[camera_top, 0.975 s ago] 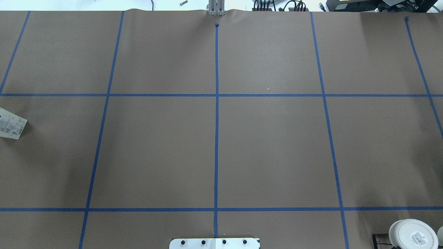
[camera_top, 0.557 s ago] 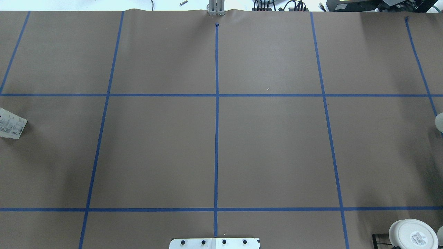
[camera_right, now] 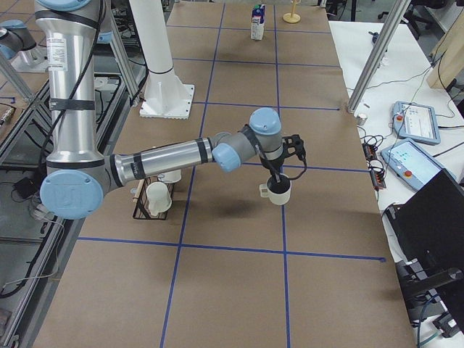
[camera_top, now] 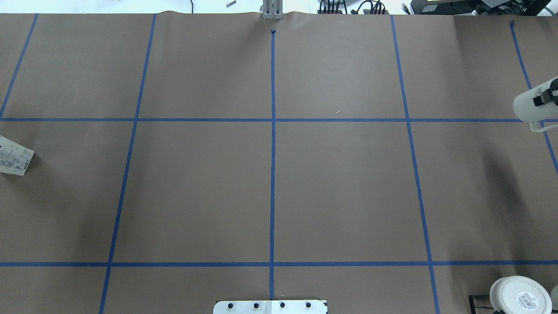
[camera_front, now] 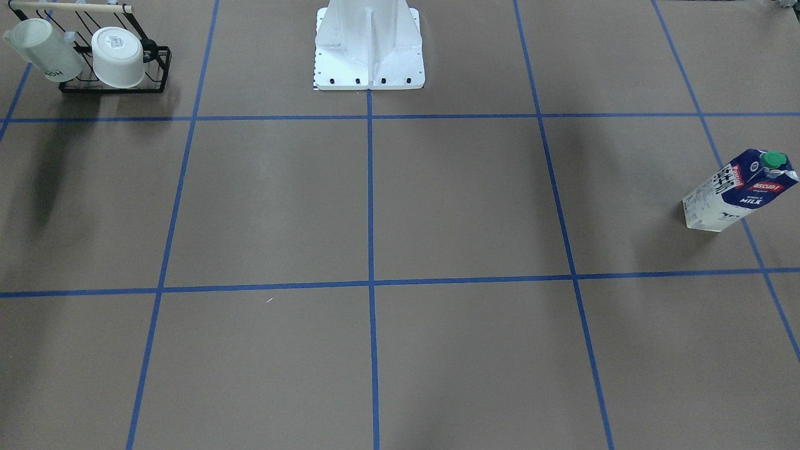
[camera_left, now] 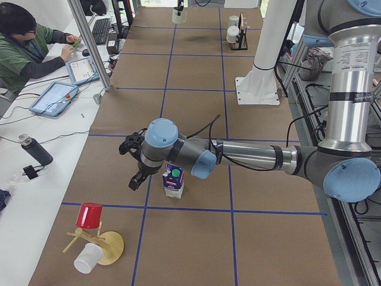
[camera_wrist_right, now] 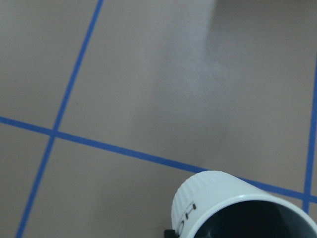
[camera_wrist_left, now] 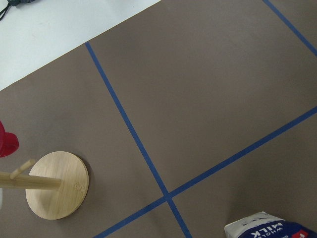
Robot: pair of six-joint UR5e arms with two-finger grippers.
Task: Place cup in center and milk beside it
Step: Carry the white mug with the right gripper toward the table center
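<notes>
My right gripper is holding the cup. It will release the cup on the middle blue line, halfway [camera_front: 373,203] between that line's crossings with other lines.
The cup [camera_top: 529,107], a small white mug with a dark inside, hangs above the table at the overhead view's right edge. My right gripper [camera_right: 279,179] is shut on its rim, one finger inside. The cup also shows in the exterior right view [camera_right: 278,191] and in the right wrist view [camera_wrist_right: 237,206]. The milk [camera_front: 737,190], a navy and white carton with a green cap, stands upright far on my left side [camera_top: 15,156]. My left gripper [camera_left: 137,177] hovers just beside the milk [camera_left: 173,182]; I cannot tell whether it is open. The center [camera_top: 273,192] is bare brown paper.
A black wire rack [camera_front: 112,84] with two white cups stands near my right side by the robot base [camera_front: 369,62]. A wooden mug tree [camera_left: 101,244] with a red cup [camera_left: 89,214] stands beyond the milk. An operator [camera_left: 24,42] sits at the side desk.
The cup in my right gripper has come into the overhead view at its right edge and moved away from the robot. The milk has not moved.
</notes>
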